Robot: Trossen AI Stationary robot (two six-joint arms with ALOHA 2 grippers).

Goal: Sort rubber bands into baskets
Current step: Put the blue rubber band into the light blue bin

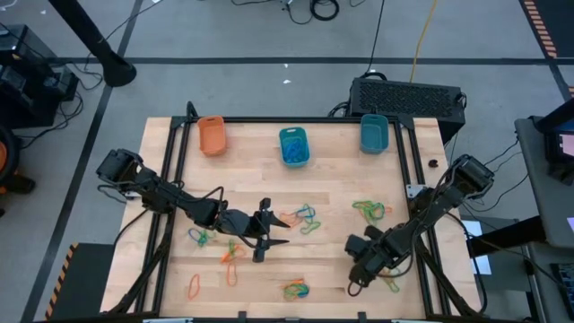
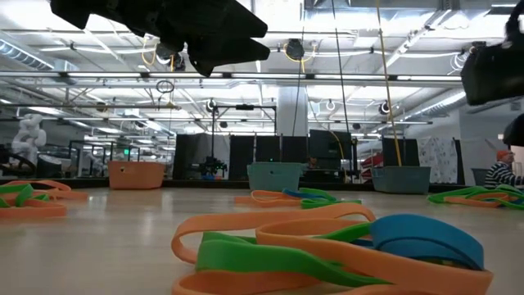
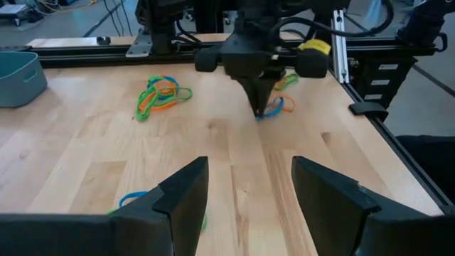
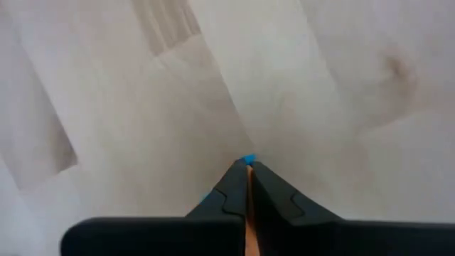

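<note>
The robot's right gripper pinches the orange band together with the blue band, so it should open and grab only the blue band's end (image 4: 249, 158) before it lifts.
Rubber bands lie in loose clumps on the wooden table: near the middle (image 1: 305, 217), at the right (image 1: 368, 211), at the near edge (image 1: 294, 289) and at the left (image 1: 199, 236). An orange basket (image 1: 212, 135) and two teal baskets (image 1: 293, 146) (image 1: 374, 133) stand along the far edge. My left gripper (image 1: 266, 231) is open and empty above the table's middle (image 3: 249, 206). My right gripper (image 1: 359, 269) points down at the table's near right, shut on a blue and orange band (image 3: 274, 107). My right gripper pinches a rubber band between its two fingers, coming from above and pointing down. A bit of blue band (image 4: 247, 161) shows at the fingertips and an orange strip (image 4: 247, 238) runs between the fingers. The rest of the band lies on the table beside the fingertips (image 3: 277, 108).
A black box (image 1: 408, 94) sits behind the table's far right corner. Black frame rails run along the table's left (image 1: 170, 170) and right (image 1: 408, 161) sides. A green and orange clump (image 3: 162, 96) lies between the two grippers, toward the far side. A person sits far off in the room (image 2: 501, 172).
</note>
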